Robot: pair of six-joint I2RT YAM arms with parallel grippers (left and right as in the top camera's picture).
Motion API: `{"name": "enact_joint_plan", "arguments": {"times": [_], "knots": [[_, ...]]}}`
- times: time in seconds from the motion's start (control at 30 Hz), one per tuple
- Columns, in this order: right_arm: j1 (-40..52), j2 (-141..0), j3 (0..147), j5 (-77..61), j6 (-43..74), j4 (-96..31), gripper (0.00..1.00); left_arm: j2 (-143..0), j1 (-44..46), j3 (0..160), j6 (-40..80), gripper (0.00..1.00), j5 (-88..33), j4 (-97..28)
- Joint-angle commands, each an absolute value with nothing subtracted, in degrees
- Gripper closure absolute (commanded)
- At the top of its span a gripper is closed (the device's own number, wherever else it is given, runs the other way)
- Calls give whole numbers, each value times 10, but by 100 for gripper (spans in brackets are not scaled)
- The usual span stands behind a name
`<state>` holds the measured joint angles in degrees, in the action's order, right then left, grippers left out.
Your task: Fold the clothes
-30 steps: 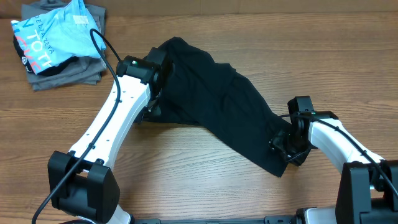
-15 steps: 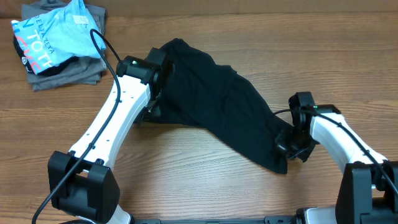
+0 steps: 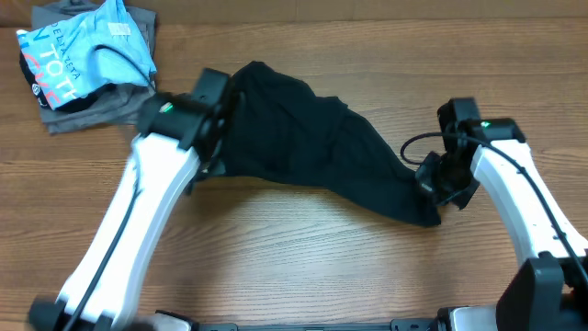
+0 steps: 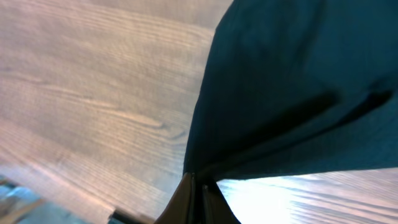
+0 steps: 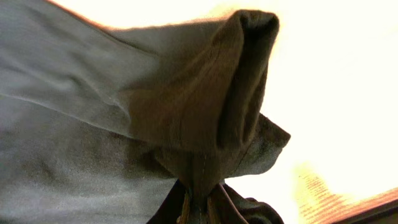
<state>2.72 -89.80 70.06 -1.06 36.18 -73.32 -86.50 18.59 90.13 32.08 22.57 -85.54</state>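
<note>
The T-shirt has a bunched end in my right gripper, so I should lower the T-shirt and grab its near corner (image 3: pixel 429 219) with that gripper before I stretch it.
The clothes, a plain black T-shirt (image 3: pixel 303 138), hang stretched between my two grippers across the middle of the table in the overhead view. At its left end my left gripper (image 3: pixel 219 138) is shut on a pinch of the fabric. In the left wrist view (image 4: pixel 198 183) the black cloth (image 4: pixel 292 93) spreads up and right from the closed fingers. My right gripper (image 3: pixel 432 184) is shut on the shirt's right corner. The right wrist view (image 5: pixel 199 196) shows bunched fabric (image 5: pixel 186 118) rising from the closed fingers.
A light blue shirt with lettering (image 3: pixel 78 51) lies on folded grey garments (image 3: pixel 110 106) at the far left corner. The wooden table (image 3: pixel 294 267) shows bare below the shirt. The white arms reach in from the near left and near right.
The right gripper has shut on the shirt's right corner and pulled it up and to the right. The left arm has lifted and shifted left with its end, drawing the shirt out longer.
</note>
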Motion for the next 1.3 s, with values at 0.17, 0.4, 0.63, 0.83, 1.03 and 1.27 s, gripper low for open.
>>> {"name": "enact_joint_plan", "arguments": {"times": [0.17, 0.4, 0.63, 0.83, 1.03, 1.27], "knots": [[28, -809, 849, 0, 356, -784, 90, -640, 180, 933, 329, 96, 240, -854], [28, -781, 880, 0, 356, -747, 85, -555, 180, 935, 330, 96, 239, -810], [28, -815, 880, 0, 356, -644, 81, -602, 180, 928, 314, 96, 250, -754], [28, -874, 880, -20, 329, -622, 62, -727, 180, 926, 313, 96, 248, -758], [30, -893, 877, -130, 229, -740, 48, -859, 180, 926, 335, 96, 249, -799], [68, -893, 842, -173, 170, -855, 48, -911, 179, 926, 350, 96, 250, -806]]}}
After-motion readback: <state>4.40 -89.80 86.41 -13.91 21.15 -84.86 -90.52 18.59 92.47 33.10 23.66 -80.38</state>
